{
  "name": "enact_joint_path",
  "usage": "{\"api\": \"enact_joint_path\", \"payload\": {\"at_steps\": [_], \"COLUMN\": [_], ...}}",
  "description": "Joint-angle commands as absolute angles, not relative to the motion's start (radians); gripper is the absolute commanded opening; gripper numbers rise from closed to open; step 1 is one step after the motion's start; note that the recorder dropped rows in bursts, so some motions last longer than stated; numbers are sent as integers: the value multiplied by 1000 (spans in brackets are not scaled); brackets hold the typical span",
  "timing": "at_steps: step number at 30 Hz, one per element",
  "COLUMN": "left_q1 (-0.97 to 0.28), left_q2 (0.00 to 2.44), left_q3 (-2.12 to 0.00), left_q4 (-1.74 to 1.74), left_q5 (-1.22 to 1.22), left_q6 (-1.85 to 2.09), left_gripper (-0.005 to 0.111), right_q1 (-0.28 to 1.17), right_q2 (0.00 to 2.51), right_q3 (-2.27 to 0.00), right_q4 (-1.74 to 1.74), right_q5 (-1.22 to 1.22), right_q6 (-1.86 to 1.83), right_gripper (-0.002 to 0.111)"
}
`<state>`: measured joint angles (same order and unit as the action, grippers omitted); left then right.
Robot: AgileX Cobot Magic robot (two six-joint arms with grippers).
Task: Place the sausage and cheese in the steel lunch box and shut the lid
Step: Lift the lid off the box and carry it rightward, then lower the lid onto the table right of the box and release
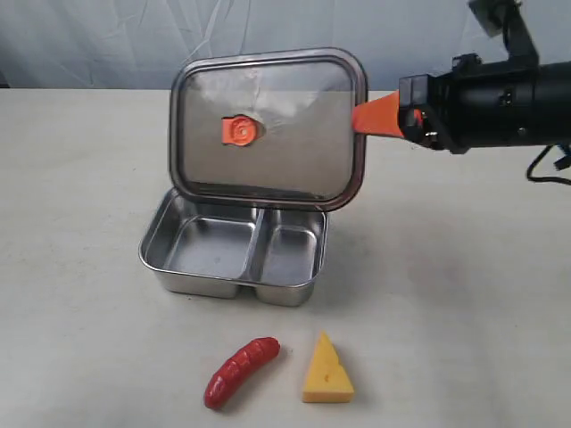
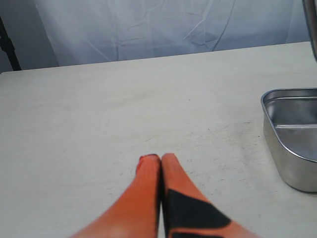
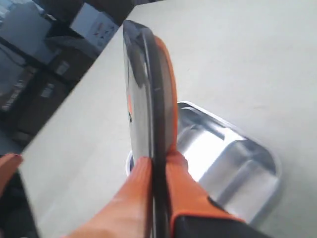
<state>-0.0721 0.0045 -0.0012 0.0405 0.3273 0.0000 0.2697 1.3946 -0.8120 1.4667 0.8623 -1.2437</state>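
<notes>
Next, my right gripper releases the lid on the bare tabletop (image 1: 517, 299) beside the cheese, away from the sausage.
The steel lunch box (image 1: 234, 251) stands open on the table, both compartments empty; it also shows as a tray (image 2: 292, 139) and a shiny tray (image 3: 233, 163). Above it my right gripper (image 1: 361, 118) is shut on the right edge of the lid (image 1: 268, 129), holding it upright and tilted over the box's back rim. The lid (image 3: 148, 89) is seen edge-on between the orange fingers (image 3: 176, 171). In front of the box lie the red sausage (image 1: 241, 371) and the yellow cheese (image 1: 326, 370). My left gripper (image 2: 158, 158) is shut and empty, left of the box.
The pale tabletop (image 1: 464, 294) stretches all around the box. A wrinkled white backdrop (image 1: 134, 36) hangs behind the table. Boxes and dark clutter (image 3: 44, 54) lie beyond the table's edge in the right wrist view.
</notes>
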Motion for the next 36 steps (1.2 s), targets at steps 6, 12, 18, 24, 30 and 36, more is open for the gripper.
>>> {"api": "enact_joint_path", "payload": {"at_steps": [6,12,18,24,30,36], "left_q1": [-79,-79,-79,-79,-79,-79], "left_q2": [0,0,0,0,0,0], "left_q3": [0,0,0,0,0,0], "left_q4": [43,43,43,43,43,43], "left_q5": [314,314,314,314,314,314], "left_q6": [0,0,0,0,0,0], "left_gripper": [0,0,0,0,0,0], "right_q1": [280,473,622,700,700,700], "right_q2": [1043,1121,1209,1265,1354,1437], "right_q3": [-808,-706,-649,-649,-649,-649], "right_q4": [469,-264,-745,-428,-233,-158], "right_q5": [494,540,723,742,753,753], "right_q6": [-1036,-716,-295,-295,-270,-206], "right_gripper": [-1,-1,-1,-1,-1,30]}}
